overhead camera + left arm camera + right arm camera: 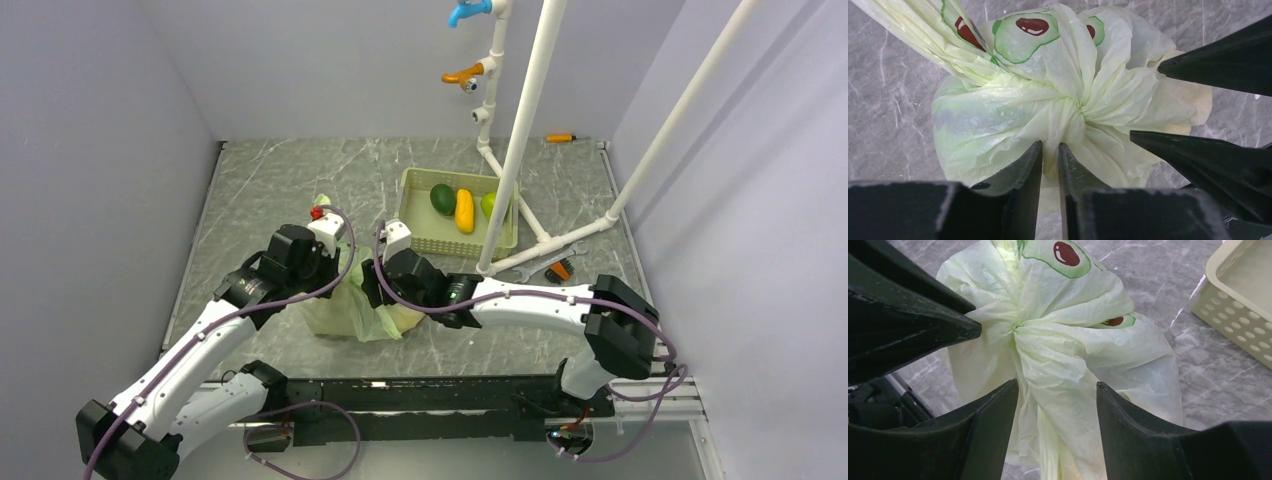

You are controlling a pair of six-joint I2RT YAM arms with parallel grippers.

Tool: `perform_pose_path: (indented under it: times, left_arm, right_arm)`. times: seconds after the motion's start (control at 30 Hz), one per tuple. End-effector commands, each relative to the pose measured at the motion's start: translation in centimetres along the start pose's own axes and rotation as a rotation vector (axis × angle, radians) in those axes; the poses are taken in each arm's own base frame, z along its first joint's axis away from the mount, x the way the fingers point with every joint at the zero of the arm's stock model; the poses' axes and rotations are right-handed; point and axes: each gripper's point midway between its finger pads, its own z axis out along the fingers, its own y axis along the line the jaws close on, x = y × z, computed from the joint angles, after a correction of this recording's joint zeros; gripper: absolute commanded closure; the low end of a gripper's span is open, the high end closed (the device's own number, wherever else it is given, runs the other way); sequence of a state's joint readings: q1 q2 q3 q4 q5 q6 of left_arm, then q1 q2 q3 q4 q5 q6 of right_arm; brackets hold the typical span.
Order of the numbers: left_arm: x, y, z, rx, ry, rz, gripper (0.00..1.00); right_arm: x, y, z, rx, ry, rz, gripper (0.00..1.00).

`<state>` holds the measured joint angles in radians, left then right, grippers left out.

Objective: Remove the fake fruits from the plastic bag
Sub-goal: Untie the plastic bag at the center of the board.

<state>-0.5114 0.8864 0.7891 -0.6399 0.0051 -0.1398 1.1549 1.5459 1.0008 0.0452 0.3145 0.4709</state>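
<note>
Next, my right gripper takes the bag's loose fold (1064, 397) and pulls it away from my left gripper, because the twist in the bag's top keeps the bag shut.
The pale-green plastic bag (358, 308) lies bunched on the table between my two arms, its avocado print facing up (1028, 35). My left gripper (1050, 150) is shut on a gathered fold of the bag near its middle; in the top view it (342, 283) is at the bag's left top. My right gripper (1058, 390) is open, its fingers straddling a twisted strand of the bag, and sits at the bag's right top (372, 290). The bag's contents are hidden. A yellow oblong fruit (464, 210) and a bright green round fruit (489, 204) lie in the beige tray (418, 240).
A plain dark green oval fruit (442, 198) also lies in the tray, whose corner shows in the right wrist view (1243, 295). A white pipe frame (520, 130) stands at the tray's right end. A wrench and an orange-black tool (559, 268) lie beside its base.
</note>
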Motion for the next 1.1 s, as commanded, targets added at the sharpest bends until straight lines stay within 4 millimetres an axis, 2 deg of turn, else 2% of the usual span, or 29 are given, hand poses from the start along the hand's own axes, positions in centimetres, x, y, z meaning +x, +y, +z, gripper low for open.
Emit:
perform_pose_path:
  times: [0.0, 0.07, 0.13, 0.23, 0.33, 0.4, 0.43, 0.5, 0.53, 0.67, 0.73, 0.8, 0.87, 0.93, 1.0, 1.07]
  left_arm:
    - [-0.4, -0.7, 0.0, 0.039, -0.022, 0.02, 0.84]
    - [-0.4, -0.7, 0.0, 0.039, -0.02, 0.02, 0.94]
    - [-0.4, -0.4, 0.0, 0.023, -0.016, 0.018, 1.0]
    - [-0.3, -0.1, -0.1, 0.002, -0.009, 0.007, 1.0]
    - [-0.6, 0.7, -0.4, -0.045, -0.025, -0.005, 1.0]
    - [-0.7, 0.8, -0.5, -0.048, -0.041, -0.008, 1.0]
    - [-0.8, 0.8, -0.6, -0.048, -0.05, -0.009, 1.0]
    - [-0.9, 0.7, -0.8, -0.041, -0.064, -0.008, 1.0]
    - [-1.0, 0.6, -0.8, -0.035, -0.068, -0.006, 1.0]
    - [-0.9, 0.6, -0.7, -0.038, -0.056, -0.006, 1.0]
    - [-0.8, 0.6, -0.6, -0.037, -0.049, -0.005, 1.0]
    - [-0.8, 0.7, -0.6, -0.042, -0.048, -0.008, 1.0]
    - [-0.8, 0.8, -0.7, -0.052, -0.05, -0.011, 1.0]
    - [-0.8, 1.1, -0.8, -0.072, -0.052, -0.017, 1.0]
    - [-0.9, 1.6, -1.0, -0.102, -0.059, -0.026, 1.0]
    - [-0.9, 2.5, -1.3, -0.152, -0.068, -0.045, 1.0]
  right_arm:
    - [-2.1, 0.6, 0.5, 0.019, -0.043, -0.006, 0.4]
    - [-2.2, 0.9, 0.7, 0.008, -0.048, -0.001, 0.41]
    - [-2.3, 0.9, 0.7, 0.015, -0.048, 0.002, 0.43]
    - [-2.2, 0.4, 0.7, 0.039, -0.053, 0.008, 0.49]
    - [-2.2, 0.3, 0.8, 0.031, -0.055, 0.026, 0.64]
    - [-2.4, 0.7, 0.8, 0.018, -0.055, 0.034, 0.67]
    - [-2.4, 1.0, 0.9, 0.004, -0.05, 0.033, 0.62]
    - [-2.5, 1.9, 1.1, -0.033, -0.039, 0.018, 0.42]
    - [-2.5, 2.2, 1.2, -0.044, -0.033, 0.015, 0.36]
    - [-1.9, 2.1, 1.9, -0.028, -0.014, 0.031, 0.36]
    - [-1.9, 2.2, 2.1, -0.026, -0.013, 0.034, 0.4]
    - [-2.1, 1.9, 2.0, -0.009, -0.017, 0.034, 0.5]
    - [-2.5, 1.6, 1.6, 0.004, -0.032, 0.037, 0.63]
    - [-2.6, 1.0, 1.1, 0.016, -0.046, 0.038, 0.84]
    - [-2.5, 0.6, 0.4, 0.019, -0.051, 0.038, 0.99]
    - [-2.2, -0.1, -0.4, 0.033, -0.051, 0.034, 1.0]
